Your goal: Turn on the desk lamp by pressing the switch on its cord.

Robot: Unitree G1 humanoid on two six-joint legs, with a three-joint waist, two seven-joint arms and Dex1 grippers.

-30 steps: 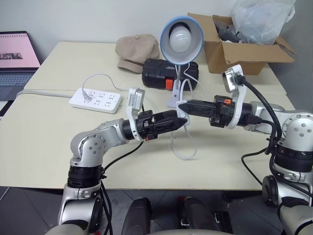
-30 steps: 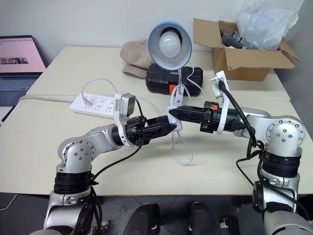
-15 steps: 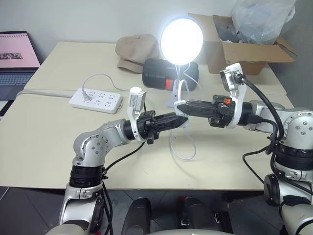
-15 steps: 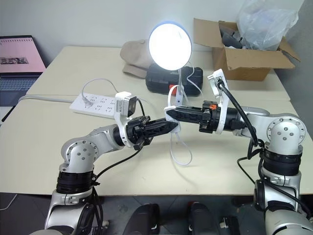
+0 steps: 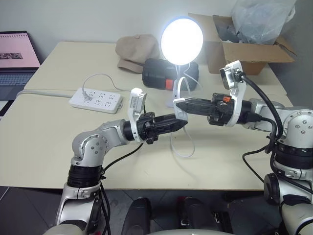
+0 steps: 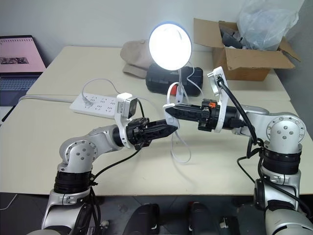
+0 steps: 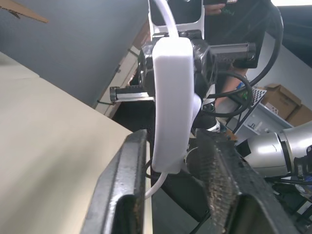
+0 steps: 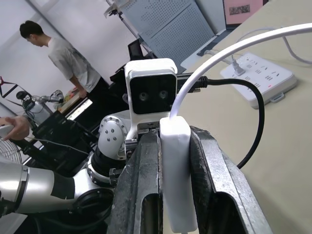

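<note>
Next, my right gripper lets go of the switch on the tabletop (image 5: pixel 186 125) just in front of the lamp's white clip base.
The desk lamp (image 5: pixel 182 40) stands at the back of the table on its white clip base, and its round shade glows bright. My right gripper (image 5: pixel 177 105) reaches in from the right, shut on one end of the switch (image 8: pixel 178 170), and holds it above the table. My left gripper (image 5: pixel 182 122) comes from the left. It is open, with a finger on either side of the other end of the switch (image 7: pixel 171 97) and a gap showing on one side. The cord (image 7: pixel 165 17) leaves the switch and hangs in a loop down to the tabletop.
A white power strip (image 5: pixel 95 100) lies on the left. A beige cap (image 5: pixel 137 51) and a black case (image 5: pixel 156 73) sit behind the lamp. A cardboard box (image 5: pixel 244 49) stands back right and a laptop (image 5: pixel 17 58) far left. A person (image 8: pixel 68 58) stands in the background.
The lamp was dark a second ago, lit up half a second ago, and stays lit. My left gripper squeezed the switch, then its fingers parted again. Both arms stayed in place.
</note>
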